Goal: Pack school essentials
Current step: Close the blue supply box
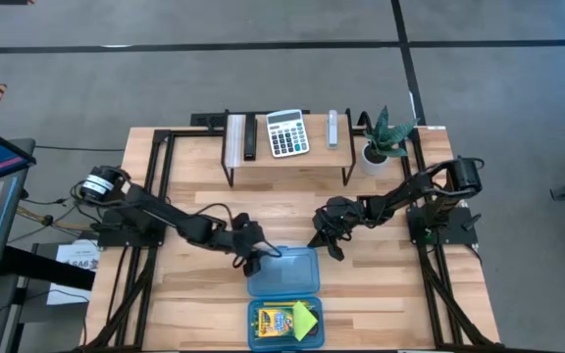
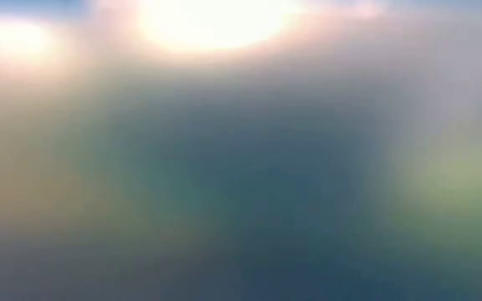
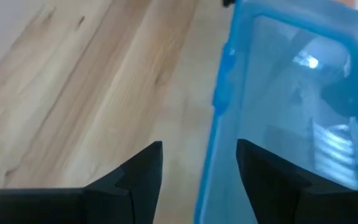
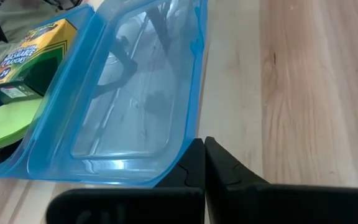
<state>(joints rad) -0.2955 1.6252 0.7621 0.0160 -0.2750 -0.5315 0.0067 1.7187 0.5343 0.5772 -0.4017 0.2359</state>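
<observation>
The pencil case's base is at the near edge of the table, so the left gripper needs to pull the case farther in by the lid's far rim (image 1: 290, 248) before it closes.
A clear blue pencil case lies open at the table's near middle. Its base (image 1: 259, 331) holds the yellow-green crayon box (image 1: 275, 321) (image 4: 27, 53) and the lime-green sticky-note pad (image 1: 306, 320) (image 4: 8, 127). Its lid (image 1: 284, 272) lies flat on the wood, hinged to the base's far side. My left gripper (image 1: 254, 258) (image 3: 199, 163) is open, and its fingers straddle the lid's far rim (image 3: 215, 124). My right gripper (image 1: 330, 247) (image 4: 204, 152) is shut at the lid's far right corner. Pencils, eraser, scissors and pen do not show. My left gripper has one finger (image 3: 143, 168) outside the lid's far rim and the other (image 3: 260, 171) over the lid's inside, slanting down from the left. I cannot tell whether either finger touches the rim. My right gripper's shut fingertips (image 4: 194, 155) stand right against the lid's rim (image 4: 182, 146) near its far right corner, slanting down from the far right. I cannot tell whether they touch it. The lid lies flat on the table.
A raised shelf (image 1: 263, 163) along the far edge carries a white-grey calculator (image 1: 286, 132) and black and grey bars (image 1: 249, 135). A potted plant (image 1: 383, 137) stands at its right end. Bare wood lies on both sides of the case. The low view is blurred out.
</observation>
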